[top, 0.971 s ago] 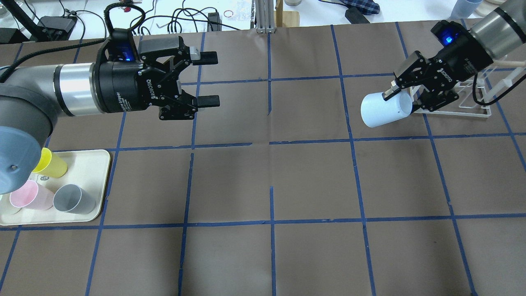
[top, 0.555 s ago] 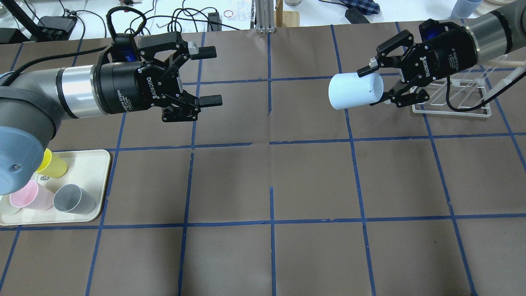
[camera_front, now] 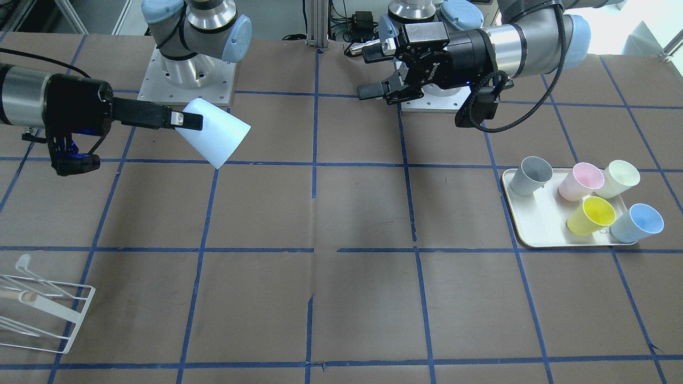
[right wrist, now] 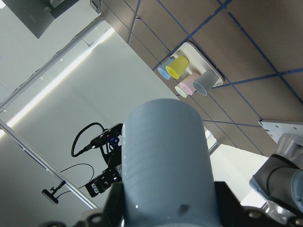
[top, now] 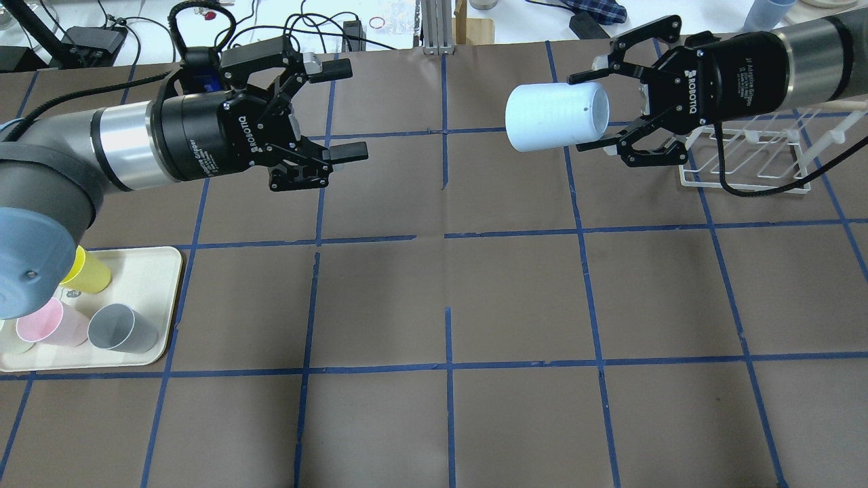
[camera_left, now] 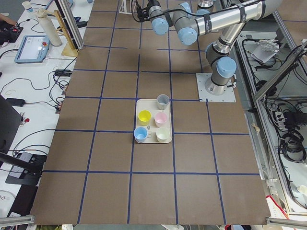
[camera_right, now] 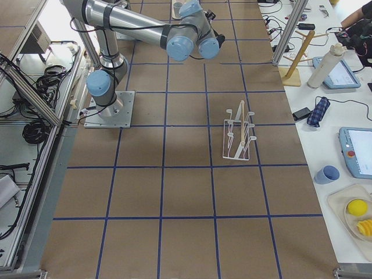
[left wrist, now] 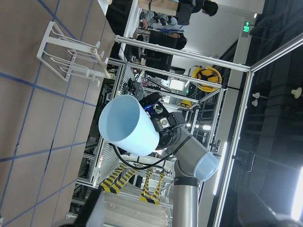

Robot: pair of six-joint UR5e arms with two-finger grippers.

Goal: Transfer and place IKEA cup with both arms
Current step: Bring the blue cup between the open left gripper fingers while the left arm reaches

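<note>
I should next move my left gripper to the pale-blue IKEA cup's rim [camera_front: 247,128] [left wrist: 137,127] and close it there, because my right gripper holds the cup near its base.
The pale-blue IKEA cup [top: 553,116] lies on its side in the air over the far right of the table. My right gripper [top: 582,112] is shut on it near its base. The cup's open mouth faces my left gripper [top: 346,110], which is open and empty about a grid square away. In the front view the cup [camera_front: 216,136] hangs from the right gripper [camera_front: 189,124], with the left gripper [camera_front: 367,73] open across from it. The left wrist view looks into the cup's mouth [left wrist: 125,123]. The right wrist view shows the cup's side [right wrist: 165,156].
A cream tray [top: 166,271] at near left holds grey [top: 122,327], pink [top: 47,322] and yellow [top: 88,272] cups. The front view also shows a cream cup [camera_front: 619,177] and a second blue cup [camera_front: 637,222]. A white wire rack [top: 746,169] stands under the right arm.
My right arm has lifted the cup and carried it left toward the middle, turning it level. My left gripper has stayed open, rolled a little and edged right.
</note>
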